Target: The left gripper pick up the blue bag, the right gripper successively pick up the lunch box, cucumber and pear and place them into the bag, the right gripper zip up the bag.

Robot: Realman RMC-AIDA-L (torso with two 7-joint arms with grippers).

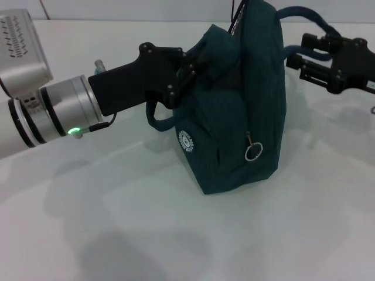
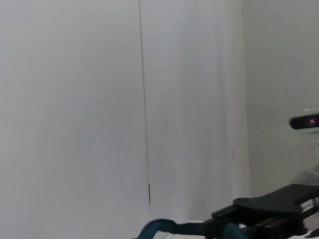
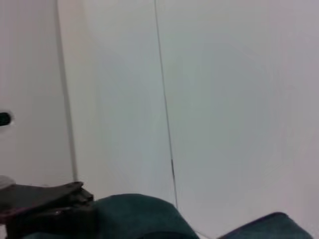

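The silver ring pull (image 1: pixel 254 153) is on the front of the blue bag. Next, I should lower my right gripper to it and close the fingers there.
The blue bag (image 1: pixel 246 111) stands upright on the white table, its silver ring pull (image 1: pixel 253 153) hanging on the front. My left gripper (image 1: pixel 188 69) is shut on the bag's upper left fabric. My right gripper (image 1: pixel 300 54) is at the bag's upper right, fingers apart, with a loop handle (image 1: pixel 310 17) running past and between them. The bag also shows in the right wrist view (image 3: pixel 134 214), beside the left gripper's black body. The left wrist view shows a handle (image 2: pixel 164 226) and the right gripper's body. The lunch box, cucumber and pear are out of view.
The white table (image 1: pixel 176 234) spreads in front of the bag. A second loop handle (image 1: pixel 158 120) hangs under the left gripper. Both wrist views show mostly a white panelled wall (image 2: pixel 99 99).
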